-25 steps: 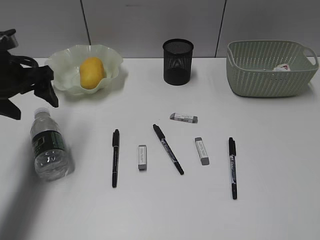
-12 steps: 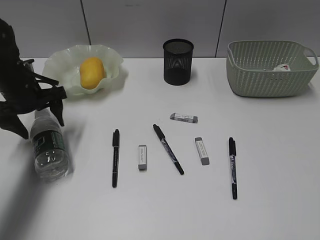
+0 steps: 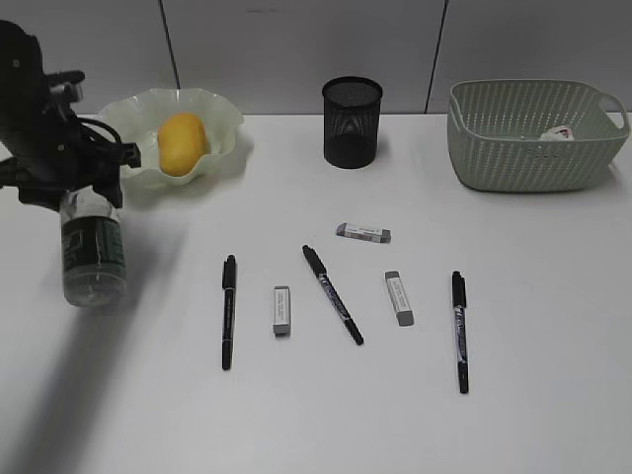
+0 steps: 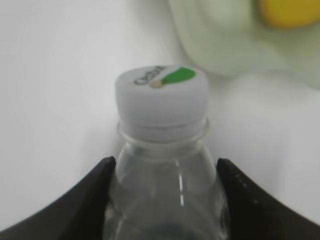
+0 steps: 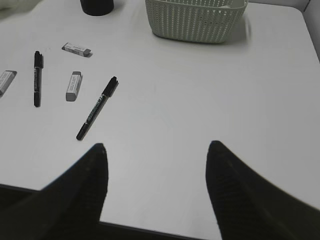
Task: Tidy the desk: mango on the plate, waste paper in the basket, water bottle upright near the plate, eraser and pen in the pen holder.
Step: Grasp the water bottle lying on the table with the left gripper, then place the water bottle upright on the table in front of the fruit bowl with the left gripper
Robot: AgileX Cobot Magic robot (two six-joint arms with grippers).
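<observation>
I need to release the water bottle from my left gripper upright on the bare desk [image 3: 133, 253] just in front of the mango's plate.
My left gripper [image 3: 87, 197] is shut on the shoulder of the water bottle [image 3: 93, 252], at the left of the desk [image 3: 513, 395], just in front of the plate [image 3: 223, 111]. In the left wrist view the jaws [image 4: 165, 167] press both sides of the bottle [image 4: 161, 95] below its cap. The mango [image 3: 182, 143] lies on the plate. The waste paper [image 3: 558, 132] is in the basket [image 3: 528, 153]. Three pens [image 3: 227, 311] [image 3: 332, 294] [image 3: 459, 331] and three erasers [image 3: 362, 233] [image 3: 281, 310] [image 3: 399, 297] lie mid-desk. The pen holder [image 3: 351, 121] stands at the back. My right gripper [image 5: 155, 150] is open and empty.
The right wrist view shows a pen [image 5: 97, 107], an eraser [image 5: 73, 85] and the basket [image 5: 195, 20] ahead of the right gripper, with the desk's near edge right below its fingers. A grey panelled wall runs behind the desk.
My left gripper came down onto the bottle's neck end and closed on it. The bottle has swung from lying slanted to pointing more upright, its base drawn toward the plate.
</observation>
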